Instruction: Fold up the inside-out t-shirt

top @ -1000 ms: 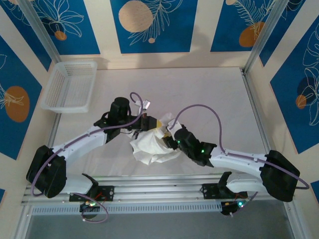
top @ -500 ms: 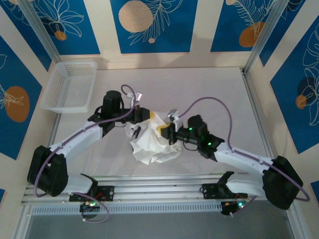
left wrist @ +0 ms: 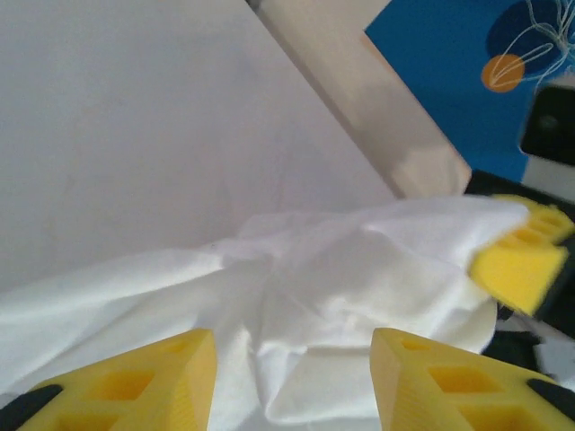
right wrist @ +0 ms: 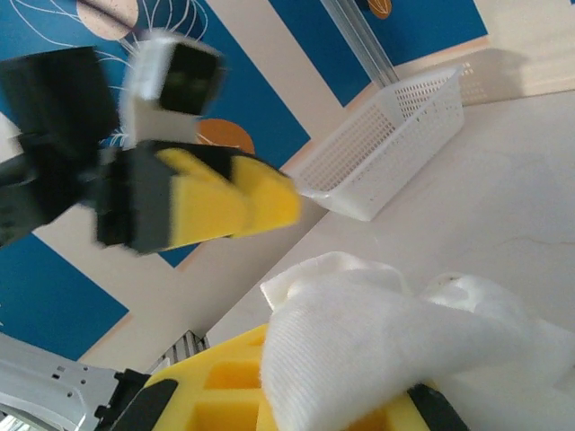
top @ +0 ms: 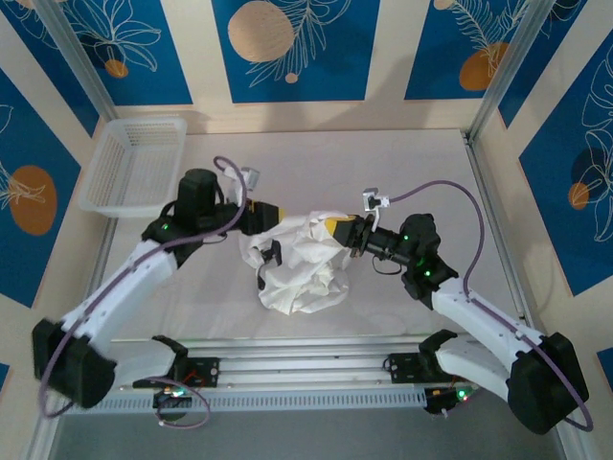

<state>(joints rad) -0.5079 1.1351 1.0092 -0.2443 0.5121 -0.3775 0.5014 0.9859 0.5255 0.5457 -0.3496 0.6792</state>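
My left gripper's open fingers straddle bunched wrinkles short of the t-shirt's fold in my right gripper. I need to move my left gripper over and pinch that fold's end (left wrist: 469,223).
The inside-out t-shirt (top: 297,266) is a crumpled white heap in the middle of the table, with its upper part lifted. My right gripper (top: 337,230) is shut on a fold at the heap's upper right. In the right wrist view that white cloth (right wrist: 395,332) drapes over the yellow fingers (right wrist: 225,382). My left gripper (top: 264,213) is at the heap's upper left, its jaws apart. In the left wrist view its fingers (left wrist: 153,377) straddle wrinkled shirt fabric (left wrist: 314,287) without pinching it, and the right gripper's yellow finger (left wrist: 521,260) shows beyond.
A white plastic mesh basket (top: 134,165) sits at the table's far left corner and also appears as the basket (right wrist: 395,144) in the right wrist view. Bare tabletop (top: 383,163) lies beyond the shirt. Metal frame posts (top: 498,86) stand at the far corners.
The right gripper closed on the shirt and lifted it away from the bases. The left gripper let go, opened, and moved up and to the left.
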